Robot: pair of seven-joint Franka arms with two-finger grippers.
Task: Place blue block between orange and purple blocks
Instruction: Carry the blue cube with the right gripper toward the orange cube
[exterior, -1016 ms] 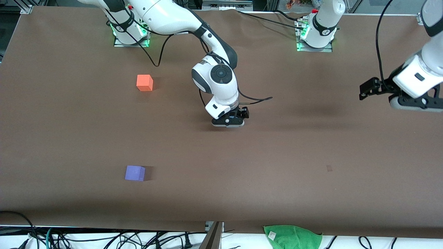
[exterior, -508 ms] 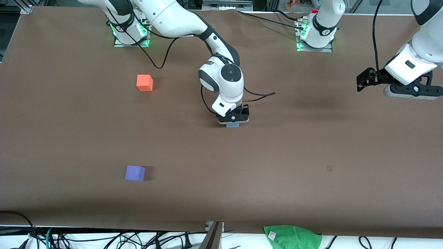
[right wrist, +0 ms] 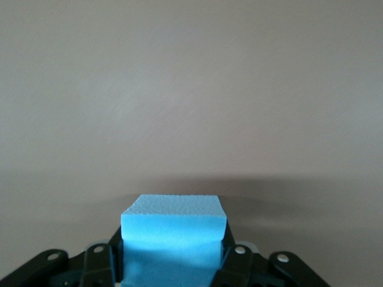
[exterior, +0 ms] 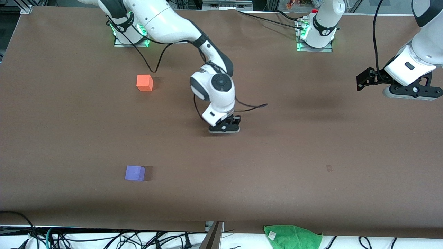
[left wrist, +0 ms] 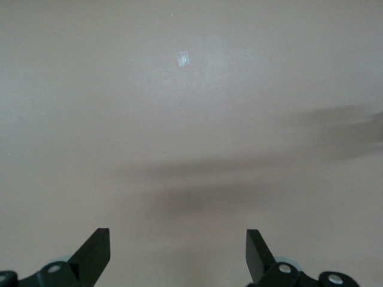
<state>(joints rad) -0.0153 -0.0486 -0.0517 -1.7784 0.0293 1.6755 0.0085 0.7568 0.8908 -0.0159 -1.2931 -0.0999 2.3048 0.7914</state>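
I will release the light blue block with my right gripper on the bare table about midway (exterior: 141,125) between the orange and purple blocks.
My right gripper (exterior: 224,130) is over the middle of the table, shut on the light blue block (right wrist: 173,224). The right wrist view shows the cube clamped between the fingers. In the front view the hand hides it. The orange block (exterior: 144,83) sits toward the right arm's end of the table. The purple block (exterior: 135,173) lies nearer to the front camera, roughly in line with the orange one, with bare table between them. My left gripper (exterior: 410,94) hangs open over the left arm's end of the table, holding nothing (left wrist: 178,239).
A green cloth (exterior: 292,237) lies at the table's front edge, with cables along that edge. A small pale mark (exterior: 329,168) shows on the brown table surface (exterior: 277,155); the left wrist view also catches a small pale patch (left wrist: 184,58).
The right gripper has closed on the blue block and shifted a little toward the right arm's end of the table. The left arm drew back slightly, then held still.
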